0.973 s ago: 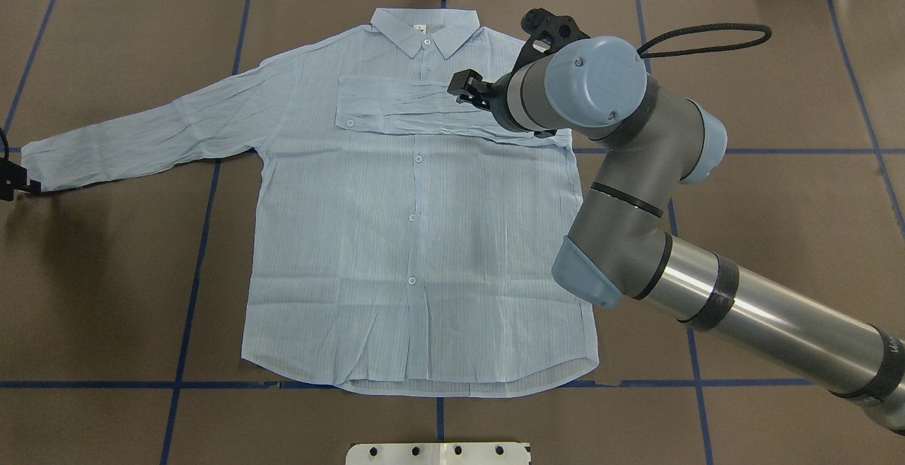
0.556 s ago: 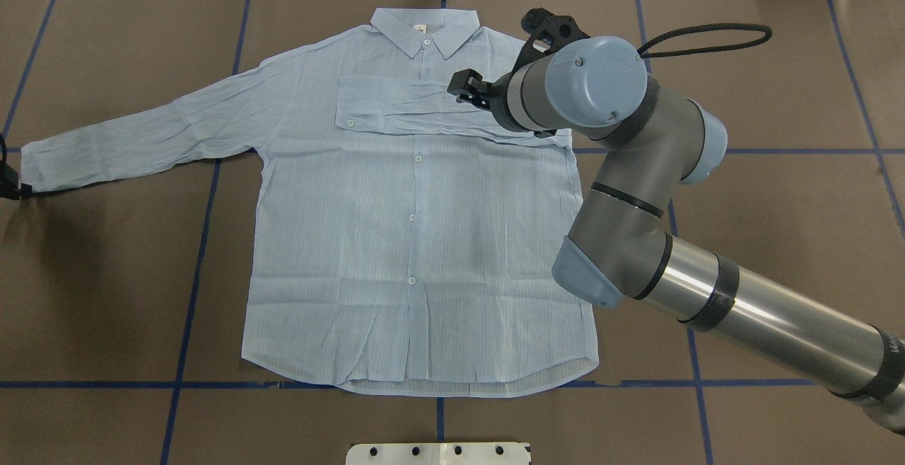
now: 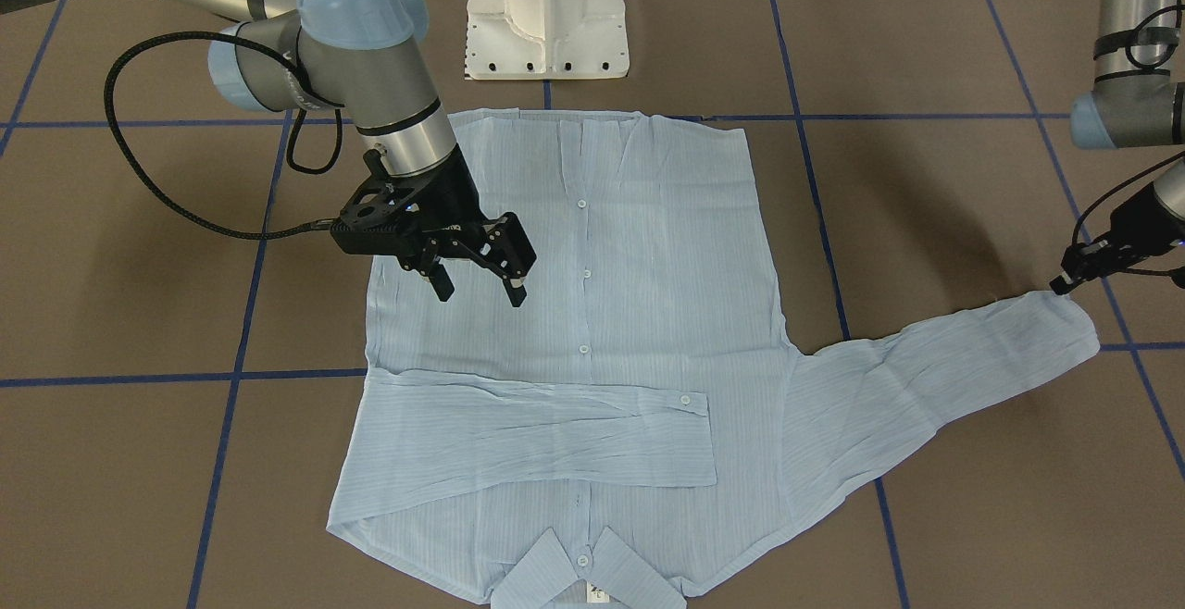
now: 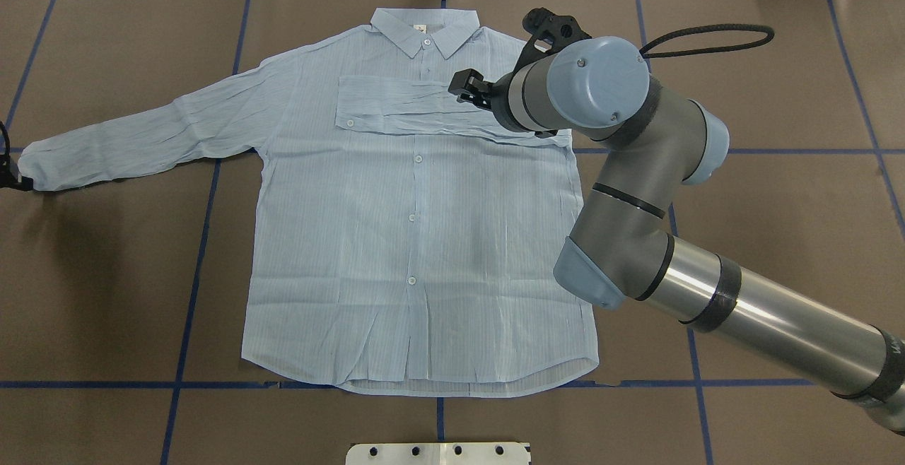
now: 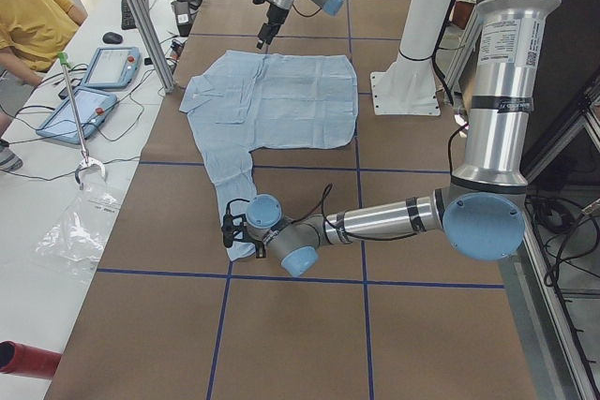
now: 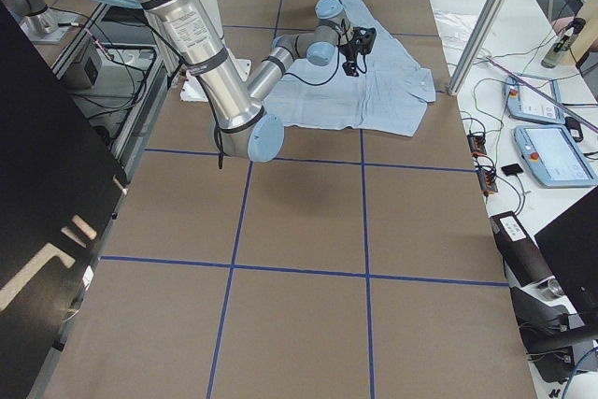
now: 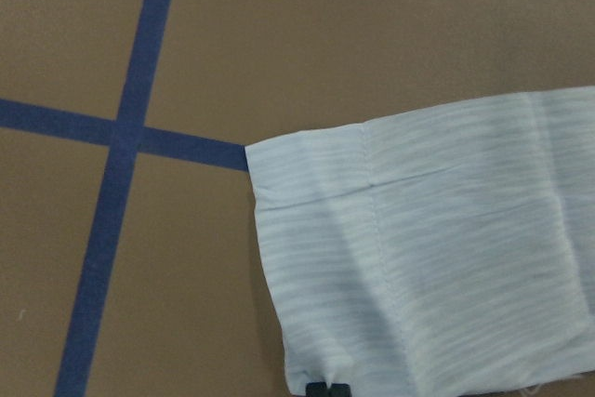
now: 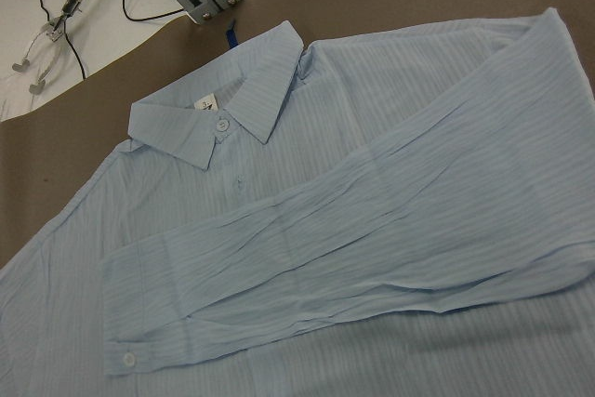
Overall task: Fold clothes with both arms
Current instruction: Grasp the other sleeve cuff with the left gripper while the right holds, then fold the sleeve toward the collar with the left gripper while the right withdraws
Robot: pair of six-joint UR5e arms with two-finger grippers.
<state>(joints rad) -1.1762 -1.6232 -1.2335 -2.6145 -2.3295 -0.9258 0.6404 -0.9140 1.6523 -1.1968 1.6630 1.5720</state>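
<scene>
The cuff will leave my left gripper across the folded sleeve's edge (image 3: pixel 510 378) facing the white pedestal base.
The light blue striped shirt (image 4: pixel 417 239) lies flat and buttoned, collar (image 4: pixel 424 30) at the far edge. One sleeve (image 4: pixel 410 108) is folded across the chest. The other sleeve (image 4: pixel 141 140) stretches out toward the table's left end. My left gripper (image 3: pixel 1065 283) is shut on the corner of that sleeve's cuff (image 7: pixel 372 258), where its fingertips (image 7: pixel 327 388) pinch the cuff's edge. My right gripper (image 3: pixel 480 294) hovers open above the shirt's body near the folded sleeve, with nothing between its fingers. The right wrist view looks down on the collar and the folded sleeve (image 8: pixel 325 248).
The brown table (image 4: pixel 778 239) carries a grid of blue tape lines. The white pedestal base (image 3: pixel 546 17) stands at the near edge by the hem. The right arm's black cable (image 4: pixel 707 30) loops beside the shirt. A person (image 5: pixel 28 16) sits at a side table with tablets.
The left gripper has shifted slightly toward the table's left edge, and the cuff end has bunched and rounded in its grip. The right arm has barely moved.
</scene>
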